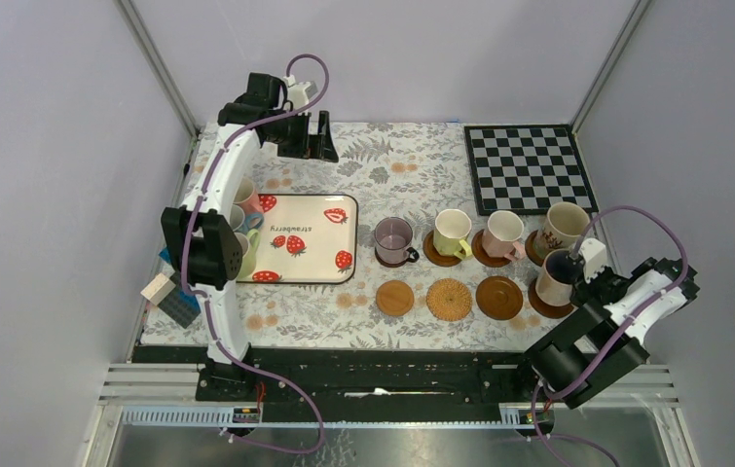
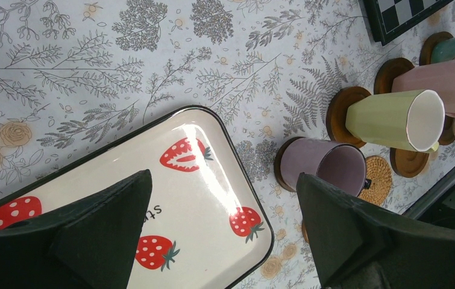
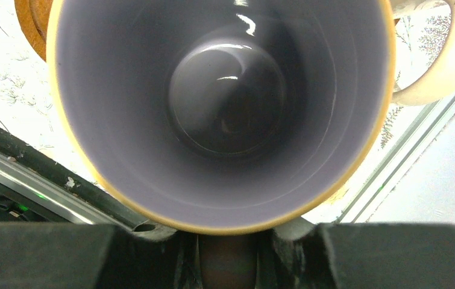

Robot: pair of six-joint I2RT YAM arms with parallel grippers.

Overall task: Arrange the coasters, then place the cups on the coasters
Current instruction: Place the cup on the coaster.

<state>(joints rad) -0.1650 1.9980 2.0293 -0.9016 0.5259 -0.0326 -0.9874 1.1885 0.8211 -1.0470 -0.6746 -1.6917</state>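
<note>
My right gripper needs to let go of the lavender-lined mug on the dark end coaster [image 1: 555, 296] that is nearest the tall patterned cream cup.
In the back row, the purple cup [image 1: 394, 239], yellow-green cup [image 1: 453, 232], pink cup [image 1: 504, 232] and tall patterned cream cup [image 1: 563, 225] each stand on a brown coaster. Three coasters lie bare in front: tan [image 1: 394, 298], woven [image 1: 449, 299] and dark [image 1: 499, 298]. My right gripper [image 1: 569, 268] is shut on the handle of a lavender-lined mug [image 3: 225, 102], which is over the dark end coaster [image 1: 544, 305]. Whether it rests there I cannot tell. My left gripper [image 1: 310, 136] hangs open and empty high above the tray [image 2: 213, 156]. More cups [image 1: 245, 197] stand on the tray's left end, partly hidden by the arm.
A checkerboard mat [image 1: 529, 167] lies at the back right. The strawberry tray [image 1: 319, 216] still holds cups at its left end. A beige block [image 1: 159, 289] and a blue piece [image 1: 180, 309] sit at the table's front left corner. Enclosure walls stand close on both sides.
</note>
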